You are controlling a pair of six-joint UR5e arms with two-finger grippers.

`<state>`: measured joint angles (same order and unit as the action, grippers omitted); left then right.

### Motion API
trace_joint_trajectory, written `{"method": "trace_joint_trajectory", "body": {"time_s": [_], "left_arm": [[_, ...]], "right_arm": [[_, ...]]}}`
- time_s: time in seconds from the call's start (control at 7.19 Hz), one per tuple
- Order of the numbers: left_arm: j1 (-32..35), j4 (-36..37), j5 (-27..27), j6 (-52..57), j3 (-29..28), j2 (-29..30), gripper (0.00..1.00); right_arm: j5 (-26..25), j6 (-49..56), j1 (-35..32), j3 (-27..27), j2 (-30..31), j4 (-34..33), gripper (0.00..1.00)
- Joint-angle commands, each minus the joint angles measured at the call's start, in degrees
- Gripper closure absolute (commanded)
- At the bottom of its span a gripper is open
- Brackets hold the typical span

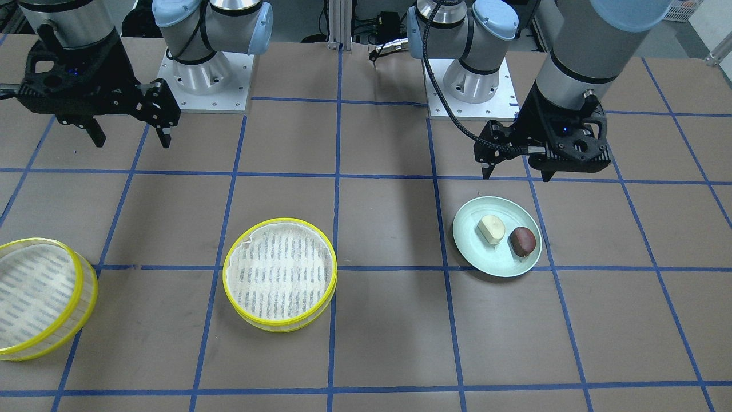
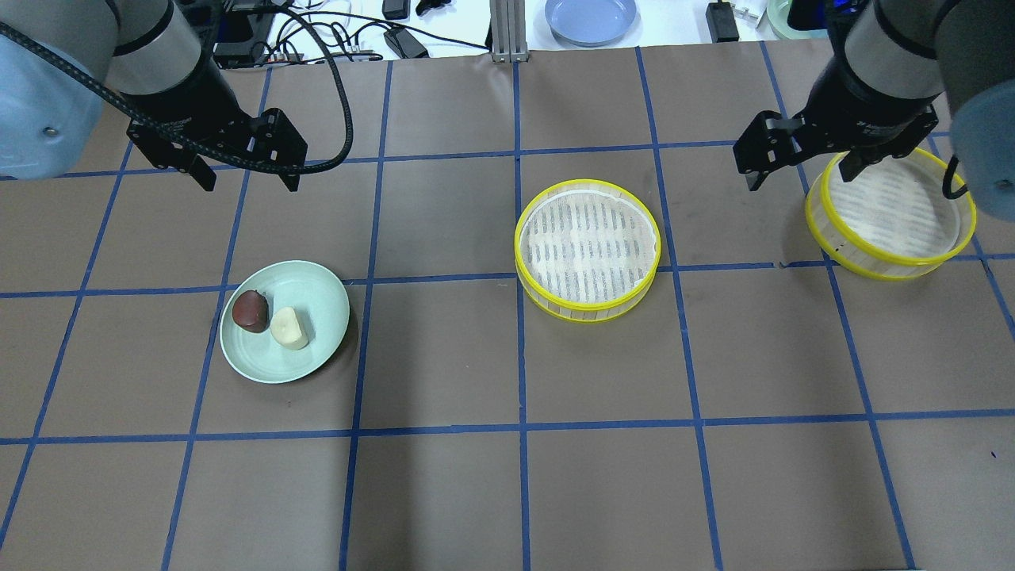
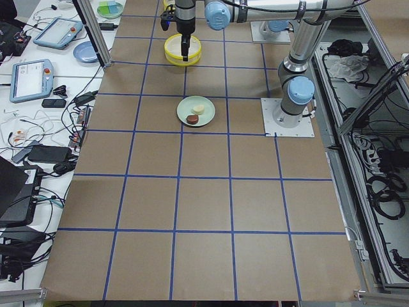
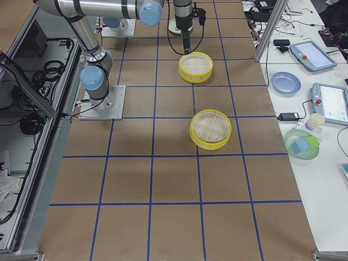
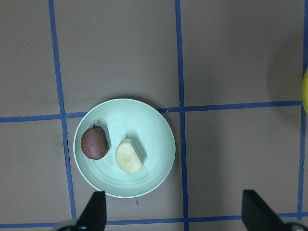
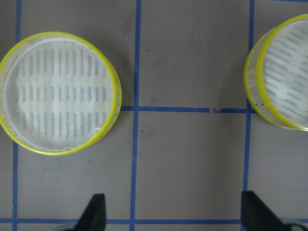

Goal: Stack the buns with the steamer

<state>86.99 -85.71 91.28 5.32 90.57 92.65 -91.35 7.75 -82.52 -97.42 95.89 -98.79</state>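
The robot's left gripper needs to next close on the sides of the cream-white bun (image 1: 491, 230) (image 5: 129, 157), next to the dark reddish-brown bun on the pale green plate.
A cream-white bun (image 1: 492, 229) and a dark reddish-brown bun (image 1: 522, 241) lie side by side on a pale green plate (image 1: 474, 252). They also show in the left wrist view, cream (image 5: 129, 156) and brown (image 5: 94, 142). My left gripper (image 2: 250, 178) hangs open and empty above the table, just behind the plate (image 2: 317, 285). One yellow-rimmed steamer tier (image 2: 587, 246) stands empty mid-table. The second tier (image 2: 892, 210) stands empty at the far right. My right gripper (image 2: 797, 170) is open and empty, between the two tiers and beside the second one.
Brown table covering with a blue tape grid. The two arm bases (image 1: 206, 74) (image 1: 463, 80) stand at the robot's edge. A blue plate (image 2: 591, 17) and cables lie on the bench beyond the table. Tablets and clutter sit on the side benches.
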Motion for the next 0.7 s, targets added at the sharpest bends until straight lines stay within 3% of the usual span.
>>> {"method": "trace_joint_trajectory", "body": {"time_s": [0.0,0.42,0.56], "left_arm": [[-0.2,1.1,0.4,-0.4,0.6,1.7,0.0],[-4.7,11.7,0.0,-0.4,11.6,4.1,0.0],[-4.8,11.4,0.5,-1.0,12.7,5.3,0.0]], "right_arm": [[-0.2,0.9,10.9,0.3,0.0,0.2,0.0],[0.7,3.5,27.4,0.7,-3.3,-0.4,0.0],[3.0,9.0,31.2,1.6,-9.8,-4.0,0.0]]}}
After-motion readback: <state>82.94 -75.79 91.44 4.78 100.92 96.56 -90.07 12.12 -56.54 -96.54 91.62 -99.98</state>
